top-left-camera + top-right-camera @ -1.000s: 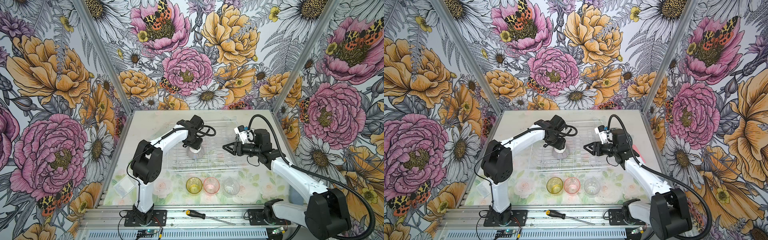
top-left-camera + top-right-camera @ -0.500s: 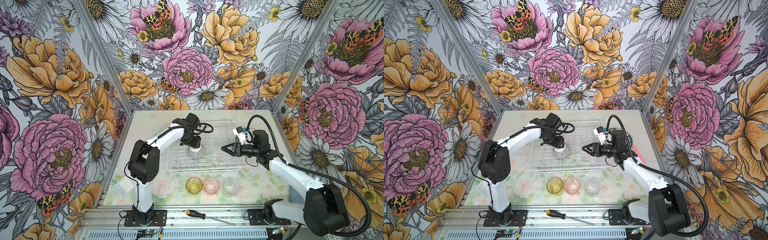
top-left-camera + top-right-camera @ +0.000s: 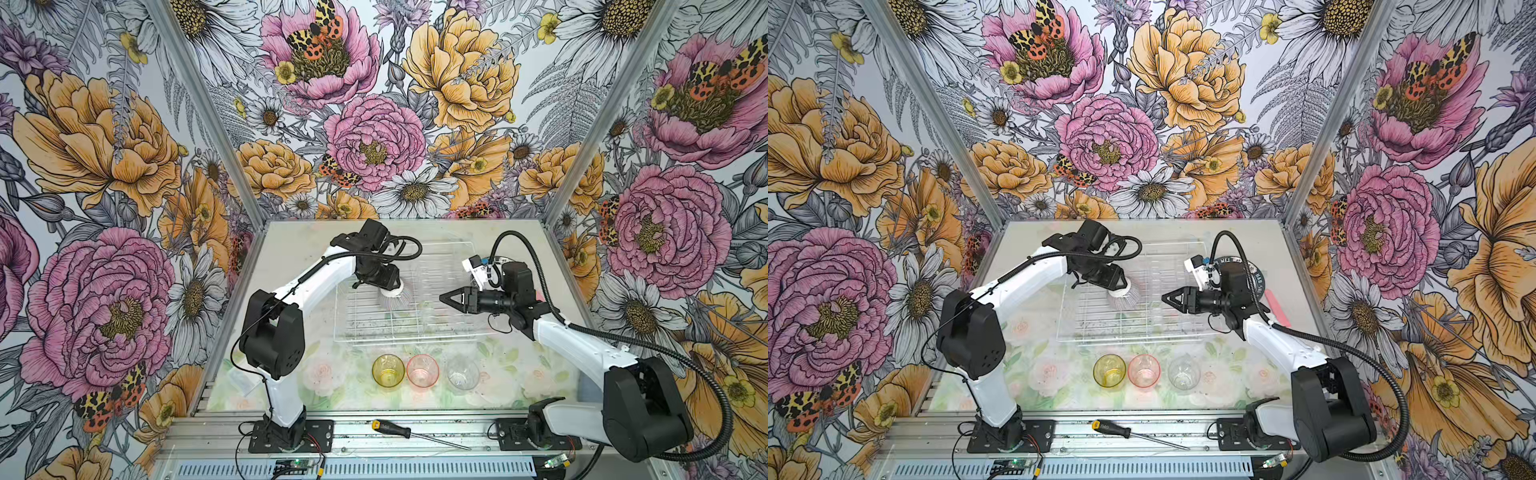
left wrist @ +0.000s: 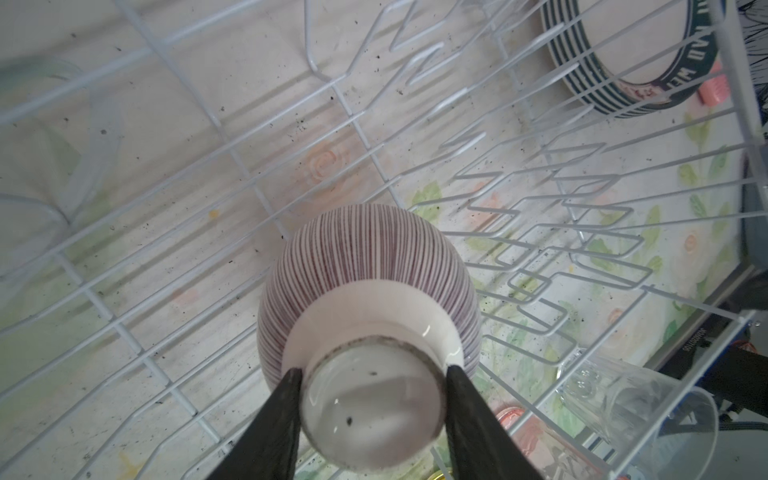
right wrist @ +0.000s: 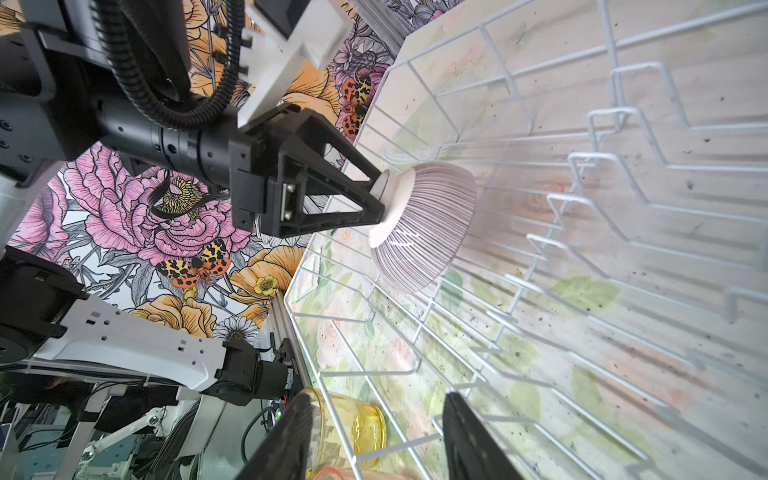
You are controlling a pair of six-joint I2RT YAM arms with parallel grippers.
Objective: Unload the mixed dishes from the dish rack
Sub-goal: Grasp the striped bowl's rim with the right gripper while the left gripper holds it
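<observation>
I need to next take hold of the ribbed greyish-purple bowl with my right gripper by the bowl's near-side rim (image 5: 417, 290), because my left gripper holds its foot.
My left gripper (image 3: 388, 286) (image 4: 372, 374) is shut on the white foot of the ribbed greyish-purple bowl (image 3: 395, 298) (image 3: 1124, 298) (image 4: 370, 266) (image 5: 428, 224). The bowl hangs upside down and tilted, low over the grid of the white wire dish rack (image 3: 415, 330) (image 3: 1129, 337) (image 4: 249, 183) (image 5: 540, 291). To the bowl's right, my right gripper (image 3: 442, 297) (image 3: 1163, 297) (image 5: 376, 401) is open and holds nothing, over the rack. Yellow (image 3: 388, 370), pink (image 3: 422, 371) and clear (image 3: 462, 373) tumblers stand upright on the table in front of the rack. Green-rimmed plates (image 3: 1256, 276) (image 4: 631, 79) lie beyond the rack's right side, partly hidden by my right arm.
A yellow-handled screwdriver (image 3: 392, 428) lies on the metal rail at the front. A pink strip (image 3: 1278, 307) lies on the table right of the rack. A small clear box (image 3: 241, 380) sits at the front left by the left arm's base.
My left arm has raised the bowl slightly and drawn its wrist back. My right gripper has crept a little to the left, toward the bowl.
</observation>
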